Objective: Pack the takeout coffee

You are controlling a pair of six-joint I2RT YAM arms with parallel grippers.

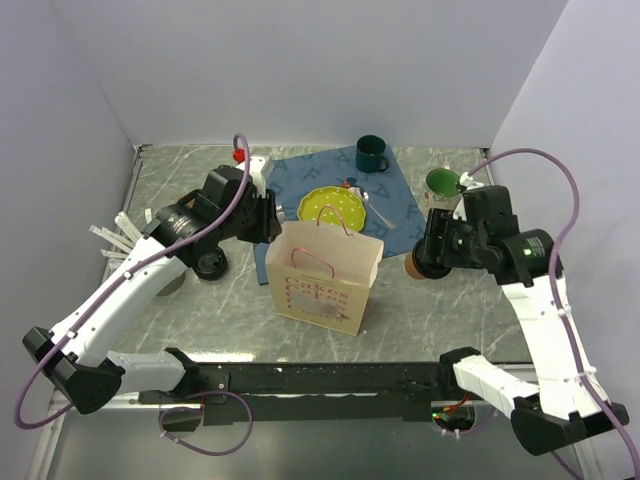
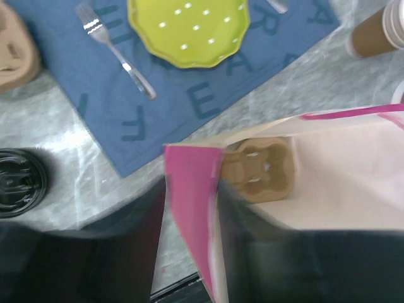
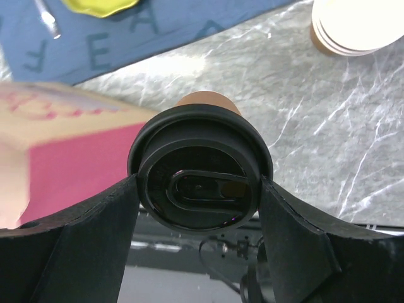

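Next, I pinch the bag's far corner point(image 2: 221, 150) with my left gripper and tip its opening toward me, as the paper bag is upright and the coffee is tilted in my right gripper.
The takeout coffee point(image 3: 201, 148), a brown paper cup with a black lid, sits between my right gripper's point(image 3: 199, 184) fingers, which are shut on the lid's rim. In the top view the cup point(image 1: 413, 266) is held by the right gripper point(image 1: 426, 256) just right of the pink-and-kraft paper bag point(image 1: 322, 278). My left gripper point(image 1: 268, 228) is at the bag's upper left edge. In the left wrist view its jaws point(image 2: 189, 192) pinch the bag's pink wall point(image 2: 192, 202). A brown cup carrier point(image 2: 260, 169) lies inside the bag.
A blue placemat point(image 1: 395, 195) holds a yellow-green plate point(image 1: 335, 207), cutlery and a green mug point(image 1: 372, 153). A second green mug point(image 1: 443, 181) stands at the right. Black lids point(image 1: 210, 265) lie left of the bag. Stacked lidless cups point(image 3: 353, 25) stand beyond the coffee.
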